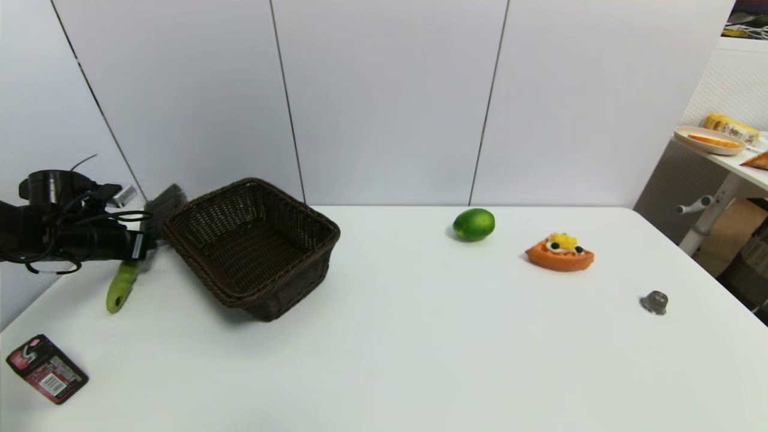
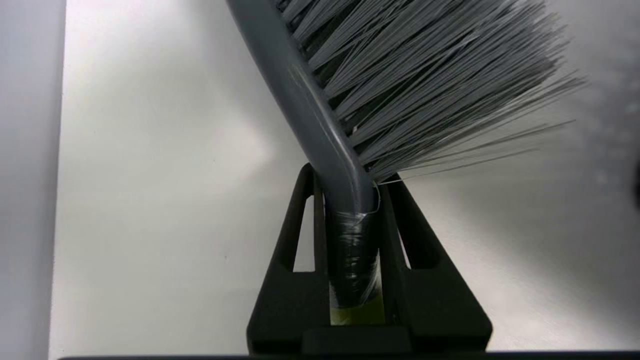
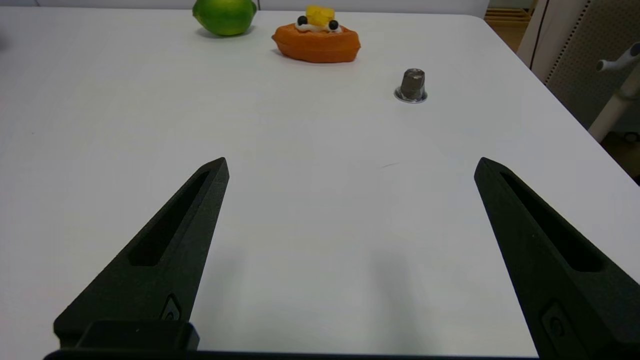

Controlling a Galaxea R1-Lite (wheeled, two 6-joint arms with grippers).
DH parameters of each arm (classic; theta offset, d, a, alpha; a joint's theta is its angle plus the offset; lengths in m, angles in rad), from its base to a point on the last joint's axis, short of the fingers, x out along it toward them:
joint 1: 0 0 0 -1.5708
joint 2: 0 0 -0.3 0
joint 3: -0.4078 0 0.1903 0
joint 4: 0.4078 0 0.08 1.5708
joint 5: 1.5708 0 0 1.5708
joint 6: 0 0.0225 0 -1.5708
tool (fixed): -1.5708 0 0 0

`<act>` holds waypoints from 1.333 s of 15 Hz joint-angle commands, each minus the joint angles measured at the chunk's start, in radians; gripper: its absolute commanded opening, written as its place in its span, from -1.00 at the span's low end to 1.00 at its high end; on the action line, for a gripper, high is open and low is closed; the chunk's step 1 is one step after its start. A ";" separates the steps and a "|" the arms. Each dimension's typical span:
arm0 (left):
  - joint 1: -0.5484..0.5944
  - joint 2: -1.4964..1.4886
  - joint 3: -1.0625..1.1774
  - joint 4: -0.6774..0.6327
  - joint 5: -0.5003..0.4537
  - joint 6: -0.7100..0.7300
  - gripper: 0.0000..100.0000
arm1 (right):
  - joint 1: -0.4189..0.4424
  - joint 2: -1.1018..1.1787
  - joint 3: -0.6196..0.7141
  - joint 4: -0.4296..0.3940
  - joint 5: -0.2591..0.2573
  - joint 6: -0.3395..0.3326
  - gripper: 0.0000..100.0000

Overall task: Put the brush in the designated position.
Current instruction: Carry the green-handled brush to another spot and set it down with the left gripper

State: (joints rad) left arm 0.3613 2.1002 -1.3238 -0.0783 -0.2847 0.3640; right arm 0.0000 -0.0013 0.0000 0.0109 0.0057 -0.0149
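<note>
I should set the brush on the table's far corner (image 1: 159, 249) with my left gripper, close beside the dark wicker basket. The brush is now beside that basket.
The brush (image 1: 123, 285) with its lime-green handle and grey bristles sits at the table's far left, just left of the dark wicker basket (image 1: 252, 246). My left gripper (image 1: 144, 246) is shut on the brush's neck, between handle and bristle head. In the left wrist view the grey brush (image 2: 320, 125) rises from between my two fingers, and the left gripper (image 2: 350, 180) pinches the dark neck, with a bit of green handle showing below. My right gripper (image 3: 350, 165) hangs open over bare table at the right and holds nothing. It does not show in the head view.
A green lime (image 1: 474, 224), an orange toy cake slice (image 1: 560, 252) and a small grey capsule (image 1: 654, 302) lie on the right half. A red-and-black packet (image 1: 47, 368) lies near the front left corner. A side table with plates (image 1: 711, 141) stands beyond the right edge.
</note>
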 commanded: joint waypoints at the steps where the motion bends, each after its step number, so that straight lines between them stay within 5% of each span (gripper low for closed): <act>1: -0.042 -0.192 -0.002 0.161 -0.001 -0.005 -1.00 | 0.000 0.001 0.002 0.000 0.000 0.000 1.00; 6: -0.071 -0.236 0.009 0.285 0.001 -0.008 -1.00 | 0.000 0.001 0.002 0.000 0.000 0.000 1.00; 19: -0.045 0.067 -0.155 0.239 0.002 0.001 -1.00 | 0.000 0.001 0.002 0.000 0.000 0.000 1.00; 20: -0.045 0.072 -0.155 0.239 0.002 0.003 1.00 | 0.000 0.001 0.002 0.000 0.000 0.000 1.00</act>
State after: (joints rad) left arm 0.3155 2.1426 -1.4740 0.1602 -0.2809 0.3628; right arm 0.0000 -0.0013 0.0000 0.0109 0.0057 -0.0149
